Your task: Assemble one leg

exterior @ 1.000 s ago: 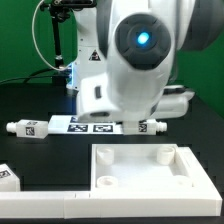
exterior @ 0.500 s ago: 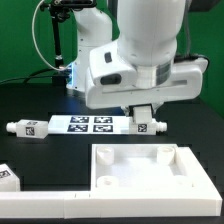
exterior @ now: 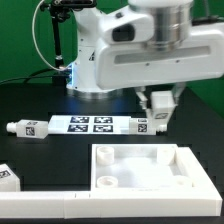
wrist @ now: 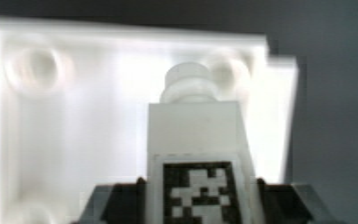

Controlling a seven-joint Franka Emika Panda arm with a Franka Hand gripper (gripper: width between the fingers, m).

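Observation:
Next, I let go of the leg, now held above the white panel, standing upright, in the panel's front right corner hole [exterior: 182, 181].
My gripper [wrist: 197, 206] is shut on a leg [wrist: 197, 130], a chunky white peg with a black-and-white tag on its side. In the wrist view its narrow tip points at a corner hole [wrist: 224, 66] of the large white square panel [wrist: 69, 130]. In the exterior view the gripper [exterior: 160, 112] hangs above the panel, towards the exterior view's right, with the leg [exterior: 160, 103] between its fingers. A white tagged piece [exterior: 145, 125] shows right below it; I cannot tell whether it is part of the held leg.
The marker board [exterior: 90, 123] lies behind the panel. Another leg [exterior: 22, 128] lies at the marker board's end on the exterior view's left. A further tagged white piece [exterior: 6, 178] sits at the exterior view's left edge. A long white bar [exterior: 100, 207] lies along the front.
The arm's wrist has turned and risen. The gripper has shifted towards the exterior view's right and now shows with the leg between its fingers.

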